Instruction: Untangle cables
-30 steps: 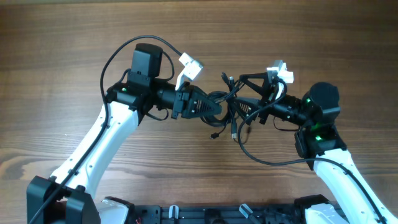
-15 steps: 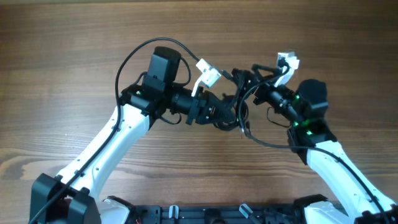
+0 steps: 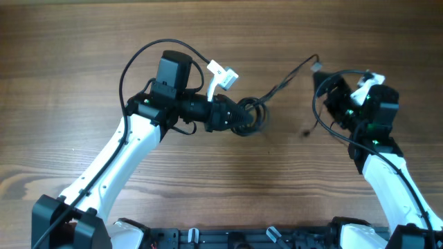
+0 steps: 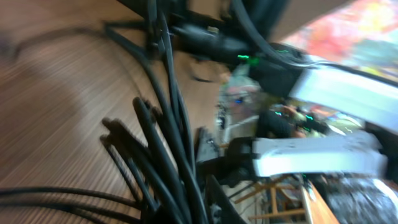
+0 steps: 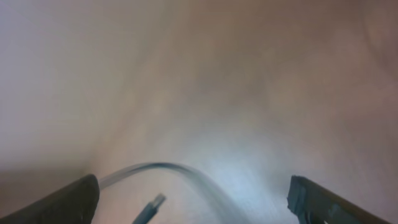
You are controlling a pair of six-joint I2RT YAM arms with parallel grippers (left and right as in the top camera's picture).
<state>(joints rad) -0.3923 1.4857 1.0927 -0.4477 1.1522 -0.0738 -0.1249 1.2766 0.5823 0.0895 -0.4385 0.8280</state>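
The wound loops stay bunched at my left gripper and one cord stretches far out, so I need to grab the cords (image 3: 273,95) beside the loops with my right gripper.
The cables (image 3: 250,115) are a tangled black bundle at mid-table. My left gripper (image 3: 237,117) is shut on the bundle from its left. In the left wrist view several black cords (image 4: 165,143) run through the jaws. One thin cord (image 3: 287,77) stretches from the bundle up and right to a small plug (image 3: 316,66). My right gripper (image 3: 331,95) is open just below that plug, apart from the bundle. The blurred right wrist view shows its fingers (image 5: 196,199) wide apart, with a loose cord (image 5: 163,167) and a plug end (image 5: 152,209) between them.
The bare wooden tabletop (image 3: 83,62) lies all round the arms. A small dark plug end (image 3: 304,131) is visible between the bundle and the right arm. Thicker black robot cables (image 3: 135,62) loop over the left arm and beside the right arm (image 3: 325,128).
My right gripper has let go and swung right, away from the bundle. One cord now trails out to the upper right. My left gripper has stayed near the centre with the bundle.
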